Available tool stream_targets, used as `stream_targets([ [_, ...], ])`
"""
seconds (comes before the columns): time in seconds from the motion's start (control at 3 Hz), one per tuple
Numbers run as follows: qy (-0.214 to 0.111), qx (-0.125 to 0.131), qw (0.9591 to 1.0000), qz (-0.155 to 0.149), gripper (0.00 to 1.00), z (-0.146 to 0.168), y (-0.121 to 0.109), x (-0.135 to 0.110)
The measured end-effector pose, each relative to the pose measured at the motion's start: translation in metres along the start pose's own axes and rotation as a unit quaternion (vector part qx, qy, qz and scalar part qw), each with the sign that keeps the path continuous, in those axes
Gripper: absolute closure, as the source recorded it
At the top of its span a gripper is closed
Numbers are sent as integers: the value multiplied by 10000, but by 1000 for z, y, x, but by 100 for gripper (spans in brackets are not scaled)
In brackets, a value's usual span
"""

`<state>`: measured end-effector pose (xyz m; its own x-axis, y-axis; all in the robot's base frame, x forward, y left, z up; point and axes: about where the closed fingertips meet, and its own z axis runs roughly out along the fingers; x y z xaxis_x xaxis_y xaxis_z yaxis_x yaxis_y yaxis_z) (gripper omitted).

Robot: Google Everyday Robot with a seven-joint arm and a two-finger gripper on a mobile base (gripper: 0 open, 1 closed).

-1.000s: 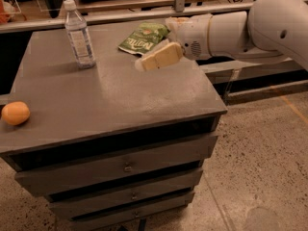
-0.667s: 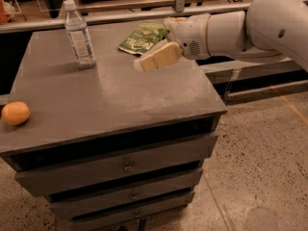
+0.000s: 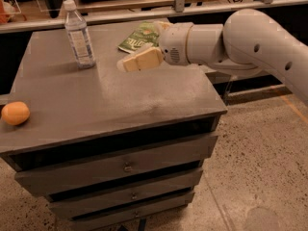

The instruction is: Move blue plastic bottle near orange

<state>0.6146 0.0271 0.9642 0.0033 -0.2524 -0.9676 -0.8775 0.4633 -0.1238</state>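
Note:
The lower half (image 3: 83,49) of the plastic bottle should be my gripper's next stop, and it should close there, around the bottle's pale label.
The plastic bottle (image 3: 80,35) stands upright at the back left of the grey cabinet top (image 3: 120,100); it is clear, with a white cap and a pale label. The orange (image 3: 15,113) lies at the cabinet's front left edge, far from the bottle. My gripper (image 3: 132,62) reaches in from the right and hovers over the back middle of the top, to the right of the bottle and apart from it. It holds nothing that I can see.
A flat green snack bag (image 3: 138,36) lies at the back of the top, partly behind my gripper and wrist. The white arm (image 3: 250,42) spans the right side. The cabinet has drawers (image 3: 125,167) below, and a shelf rail (image 3: 144,6) runs behind it.
My gripper has moved left across the top, closer to the bottle. The bottle, the orange and the snack bag have not moved.

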Motion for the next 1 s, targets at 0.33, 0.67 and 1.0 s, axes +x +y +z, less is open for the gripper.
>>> stream_targets([
  [0.33,-137,75,9998,-75,0,37,-16,6],
  [0.67,-189,-82,9997,-164,0,76,-29,10],
  [1.0,-173,-360,9990,-221,0,114,-35,17],
])
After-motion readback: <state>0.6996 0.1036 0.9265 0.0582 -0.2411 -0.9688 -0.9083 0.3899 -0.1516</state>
